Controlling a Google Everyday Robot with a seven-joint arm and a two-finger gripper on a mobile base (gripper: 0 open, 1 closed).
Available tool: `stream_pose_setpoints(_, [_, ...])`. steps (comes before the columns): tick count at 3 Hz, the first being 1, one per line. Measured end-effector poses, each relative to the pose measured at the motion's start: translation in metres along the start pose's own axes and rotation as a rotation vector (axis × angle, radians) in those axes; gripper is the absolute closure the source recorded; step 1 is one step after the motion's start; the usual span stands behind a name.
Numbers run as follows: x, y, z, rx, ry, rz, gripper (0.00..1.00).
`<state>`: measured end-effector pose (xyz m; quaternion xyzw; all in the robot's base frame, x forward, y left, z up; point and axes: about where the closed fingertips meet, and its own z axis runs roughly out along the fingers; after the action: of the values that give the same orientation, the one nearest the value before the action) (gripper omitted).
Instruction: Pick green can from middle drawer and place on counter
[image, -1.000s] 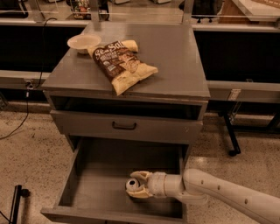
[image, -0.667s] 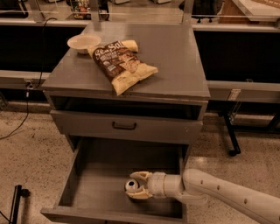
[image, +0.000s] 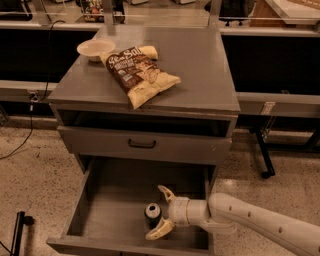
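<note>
My gripper is going to close its fingers on the body of the green can (image: 153, 217), which is standing upright inside the open middle drawer.
The green can (image: 152, 215) stands upright on the floor of the open middle drawer (image: 107, 210), toward its front right. My gripper (image: 161, 212) reaches in from the right on a white arm. Its two pale fingers (image: 165, 193) are spread wide, one behind the can and one in front of it. The can sits just at the fingertips, and the fingers are not closed on it. The counter (image: 200, 70) is the grey cabinet top above.
A chip bag (image: 140, 74) and a pale bowl (image: 96, 48) lie on the left and middle of the counter. A shut drawer front with a dark handle (image: 141, 144) sits above the open drawer. A dark stand leg (image: 262, 155) is at the right.
The fingers were close around the can before; now they are spread wide apart. The can and arm stay in about the same place.
</note>
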<state>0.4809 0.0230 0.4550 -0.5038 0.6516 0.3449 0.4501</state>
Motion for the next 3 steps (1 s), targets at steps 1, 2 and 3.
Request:
stream_pose_setpoints(1, [-0.0018, -0.0012, 0.0002, 0.009, -0.009, -0.033, 0.00])
stream_pose_setpoints(2, [0.0060, -0.0074, 0.0068, 0.024, 0.048, -0.091, 0.00])
stream_pose_setpoints(3, [0.0069, -0.0093, 0.0077, 0.031, 0.054, -0.093, 0.00])
